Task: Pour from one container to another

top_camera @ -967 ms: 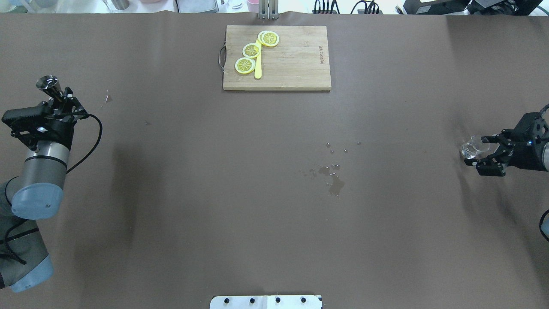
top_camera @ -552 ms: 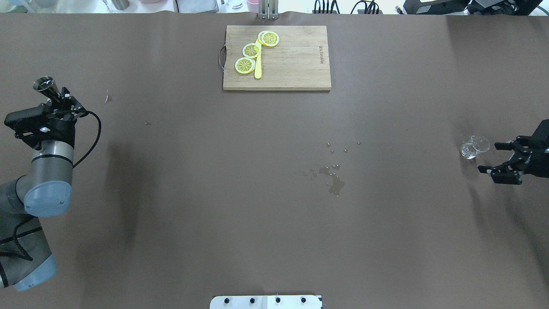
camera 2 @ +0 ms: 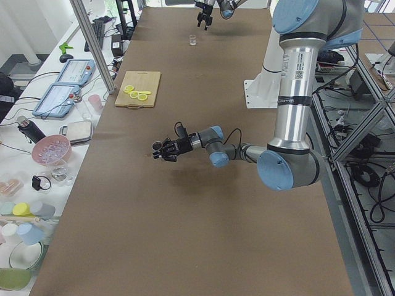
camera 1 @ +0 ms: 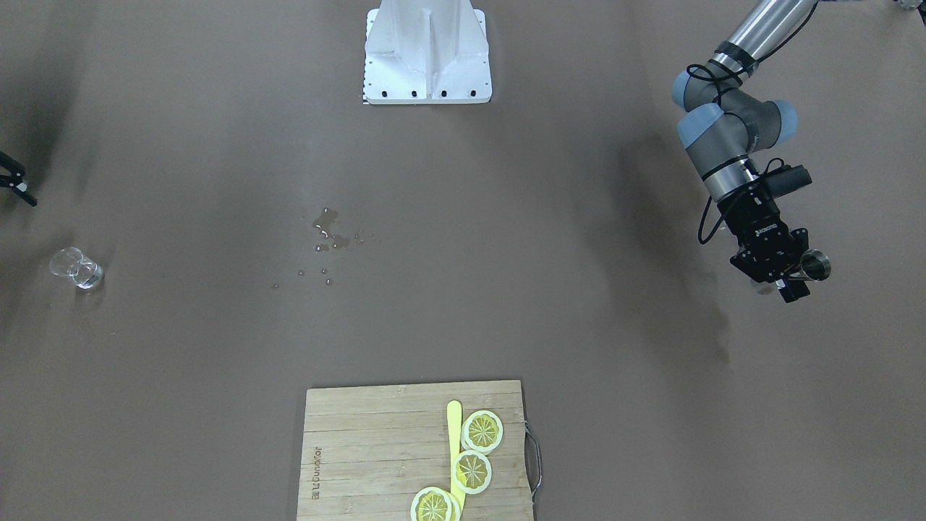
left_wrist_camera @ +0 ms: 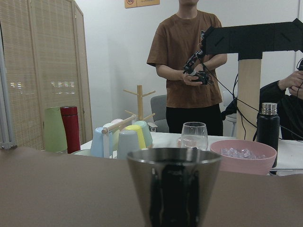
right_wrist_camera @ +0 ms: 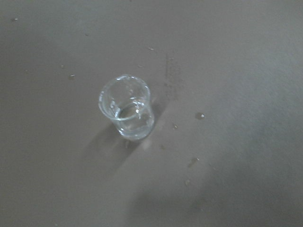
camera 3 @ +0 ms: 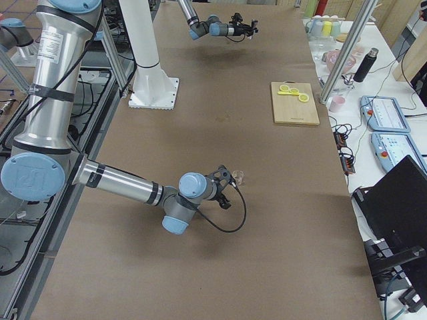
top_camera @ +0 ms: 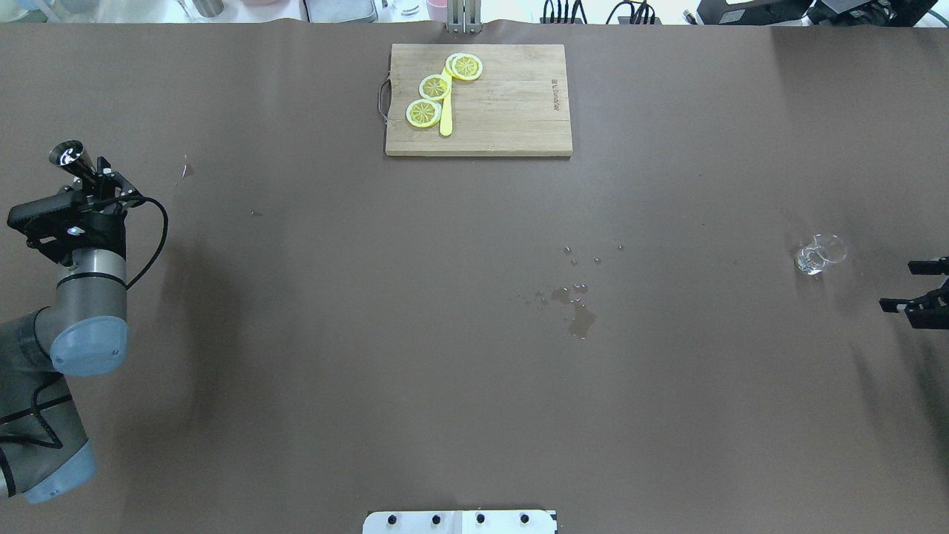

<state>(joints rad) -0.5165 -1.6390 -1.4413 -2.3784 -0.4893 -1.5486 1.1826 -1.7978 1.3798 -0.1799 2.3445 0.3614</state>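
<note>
The robot will put the steel jigger down on the bare table (camera 1: 766,300) just beneath its left gripper, well away from the cutting board.
The steel jigger (top_camera: 67,157) is upright in my left gripper (top_camera: 95,182), which is shut on its waist near the table's far left; it also shows in the lower (camera 1: 814,265) middle of the left wrist view (left_wrist_camera: 174,184). The clear glass tumbler (top_camera: 819,254) stands alone on the table at the far right, with a little liquid in it (right_wrist_camera: 127,108). My right gripper (top_camera: 908,285) is open at the view's right edge, well apart from the glass (camera 1: 76,268), with nothing between its fingers.
A wooden cutting board (top_camera: 519,100) with lemon slices (top_camera: 434,87) and a yellow knife lies at the table's far middle. Spilled drops (top_camera: 577,300) wet the table right of centre. The robot's white base (camera 1: 427,51) sits at the near edge.
My right gripper, which stood around the glass, has pulled back to the right and left it standing. My left gripper has shifted slightly left with the jigger.
</note>
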